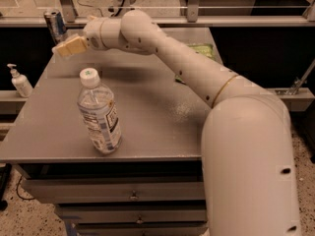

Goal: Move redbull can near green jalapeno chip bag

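The gripper needs to next go to the redbull can's middle (56,27) and close there, so the can's top edge stays clear above the fingers.
The redbull can (53,25) stands upright at the far left corner of the grey table (147,127). My gripper (68,47) hovers just right of and in front of the can, close to it but apart from it. The green jalapeno chip bag (201,49) lies flat at the far right of the table, mostly hidden behind my arm (197,77).
A clear water bottle with a white cap (98,115) stands near the table's front left. A white pump bottle (20,81) sits on a ledge left of the table. Drawers (133,195) are below the tabletop. A rail runs behind the table.
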Robot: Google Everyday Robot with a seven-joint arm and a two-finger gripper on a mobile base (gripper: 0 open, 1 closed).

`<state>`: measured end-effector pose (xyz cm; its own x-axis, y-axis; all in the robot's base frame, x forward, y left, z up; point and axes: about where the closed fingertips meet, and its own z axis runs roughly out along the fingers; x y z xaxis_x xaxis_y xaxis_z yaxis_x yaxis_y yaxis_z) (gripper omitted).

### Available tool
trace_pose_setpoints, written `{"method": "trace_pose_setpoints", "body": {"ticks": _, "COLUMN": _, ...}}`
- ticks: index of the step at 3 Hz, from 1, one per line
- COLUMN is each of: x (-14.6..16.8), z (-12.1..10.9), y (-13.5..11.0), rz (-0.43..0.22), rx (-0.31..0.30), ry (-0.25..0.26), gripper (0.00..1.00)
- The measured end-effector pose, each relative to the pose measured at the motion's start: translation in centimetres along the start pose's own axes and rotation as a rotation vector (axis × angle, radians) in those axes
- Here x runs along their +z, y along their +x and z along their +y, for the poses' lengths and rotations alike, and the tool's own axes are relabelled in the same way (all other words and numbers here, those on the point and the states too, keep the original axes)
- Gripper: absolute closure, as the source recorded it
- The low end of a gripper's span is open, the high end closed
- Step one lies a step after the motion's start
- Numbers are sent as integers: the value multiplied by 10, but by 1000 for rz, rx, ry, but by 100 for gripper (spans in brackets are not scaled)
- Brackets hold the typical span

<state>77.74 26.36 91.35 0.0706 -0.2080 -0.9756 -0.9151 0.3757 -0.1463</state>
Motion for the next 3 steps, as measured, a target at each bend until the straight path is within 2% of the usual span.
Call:
{"method": "trace_pose_setpoints", "body": {"ticks": 1, "x": 24, "z": -6, "y": 4, "rz": -2, "rx": -7, "ry": -15, "gripper": 0}}
{"method": "trace_pose_setpoints", "body": {"ticks": 3, "x": 65, "z": -2, "y": 4, "rz": 32, "rx": -23, "ry": -49, "gripper": 0}}
